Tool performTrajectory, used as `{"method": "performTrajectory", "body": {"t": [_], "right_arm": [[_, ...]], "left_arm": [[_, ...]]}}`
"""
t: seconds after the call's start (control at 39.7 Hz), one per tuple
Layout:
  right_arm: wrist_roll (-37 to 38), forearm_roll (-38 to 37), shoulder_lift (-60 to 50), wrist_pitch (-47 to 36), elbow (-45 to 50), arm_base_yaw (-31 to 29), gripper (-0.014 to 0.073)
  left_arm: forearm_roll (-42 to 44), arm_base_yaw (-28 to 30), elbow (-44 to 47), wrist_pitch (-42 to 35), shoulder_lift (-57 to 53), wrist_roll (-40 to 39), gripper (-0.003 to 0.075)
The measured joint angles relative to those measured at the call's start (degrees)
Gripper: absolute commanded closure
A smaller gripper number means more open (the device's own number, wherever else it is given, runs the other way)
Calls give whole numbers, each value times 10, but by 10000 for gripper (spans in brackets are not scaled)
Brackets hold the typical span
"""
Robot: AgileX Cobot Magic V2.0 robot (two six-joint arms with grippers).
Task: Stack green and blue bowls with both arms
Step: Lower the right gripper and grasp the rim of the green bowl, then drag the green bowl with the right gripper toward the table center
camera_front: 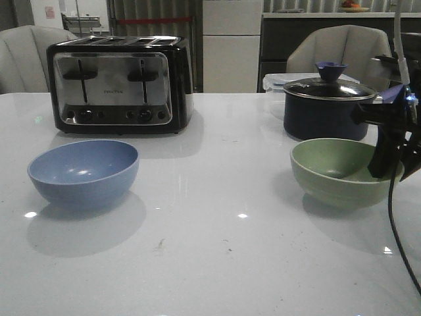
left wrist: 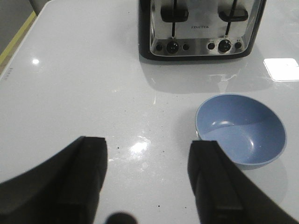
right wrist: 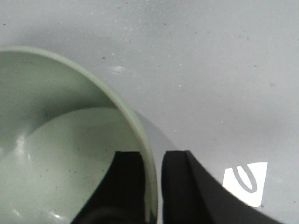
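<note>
Next, I let go of the pale green bowl with my right gripper on the bare middle of the table, a little nearer than the dusty blue bowl [camera_front: 225, 230].
The dusty blue bowl [camera_front: 83, 172] sits upright on the white table at the front left. It also shows in the left wrist view [left wrist: 240, 130], just beyond and beside one finger. My left gripper [left wrist: 147, 154] is open and empty above bare table; it is out of the front view. The pale green bowl [camera_front: 339, 172] rests on the table at the right. My right gripper [camera_front: 385, 168] straddles its right rim, one finger inside and one outside, only partly closed around the wall [right wrist: 152, 161]. The green bowl fills the left side of the right wrist view [right wrist: 56, 140].
A black and chrome toaster [camera_front: 118, 82] stands at the back left, also in the left wrist view [left wrist: 201, 28]. A dark lidded saucepan [camera_front: 327, 102] stands right behind the green bowl, with a clear container [camera_front: 276, 82] beside it. A thin black cable [camera_front: 395, 224] hangs from the right arm.
</note>
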Motion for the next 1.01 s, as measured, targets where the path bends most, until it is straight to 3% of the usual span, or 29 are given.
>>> {"method": "performTrajectory", "body": {"t": [0.1,0.33,0.53,0.78,1.01], "right_arm": [[0,0,0,0,0,0,539],[-8,-4,-35,5,0,12,542],[-29,-7,-94,15,-1,90,541],[-33,-9,-85,17,-1,207,541],[-33,-11,-42,-16,-1,254,541]], "left_arm": [[0,0,0,0,0,0,285],[0,0,0,0,0,0,285],[0,0,0,0,0,0,285],[0,0,0,0,0,0,285],[0,0,0,0,0,0,285]]}}
